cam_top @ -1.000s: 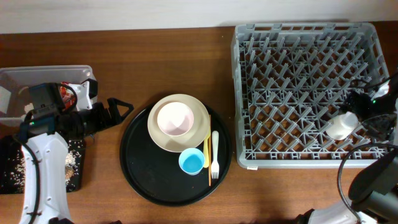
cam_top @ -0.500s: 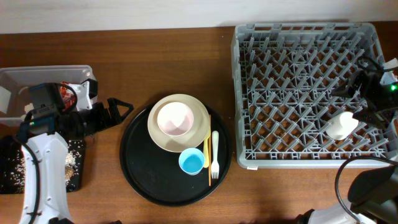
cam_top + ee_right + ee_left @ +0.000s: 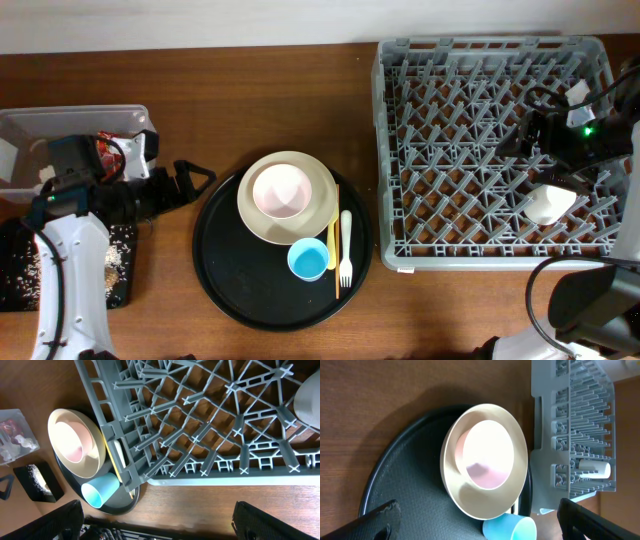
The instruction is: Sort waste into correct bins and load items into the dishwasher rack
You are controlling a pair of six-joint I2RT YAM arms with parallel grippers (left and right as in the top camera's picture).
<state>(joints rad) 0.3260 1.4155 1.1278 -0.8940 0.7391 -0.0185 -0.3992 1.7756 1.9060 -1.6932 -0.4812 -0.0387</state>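
The light blue cup's rim point(image 3: 291, 264) point(image 3: 513, 533) has a side that is away from the white fork. My left gripper needs to go to that side next and close there.
The grey dishwasher rack point(image 3: 400, 150) stands at the right, and the small cream cup point(image 3: 548, 205) lies in its near right part. My right gripper point(image 3: 524, 138) is open and empty above the rack, apart from that cup. On the round black tray point(image 3: 230, 275) sits the cream plate point(image 3: 255, 225) with the pink bowl point(image 3: 281, 190) in it. The light blue cup point(image 3: 308, 260), yellow utensil point(image 3: 334, 235) and white fork point(image 3: 345, 250) lie beside the plate. My left gripper point(image 3: 198, 180) is open and empty just left of the tray. The left wrist view shows the bowl point(image 3: 485, 455) and blue cup point(image 3: 512, 529).
The clear tub point(image 3: 70, 122) at far left holds a red wrapper point(image 3: 105, 148) and white tissue. The shallow black tray point(image 3: 20, 285) below it holds rice grains point(image 3: 115, 250). The right wrist view shows the rack's near wall point(image 3: 225, 477) and bare wood in front of it.
My right gripper has moved away from the small cream cup, going farther back and left over the rack. The cup stays lying in the rack. The left arm has not moved.
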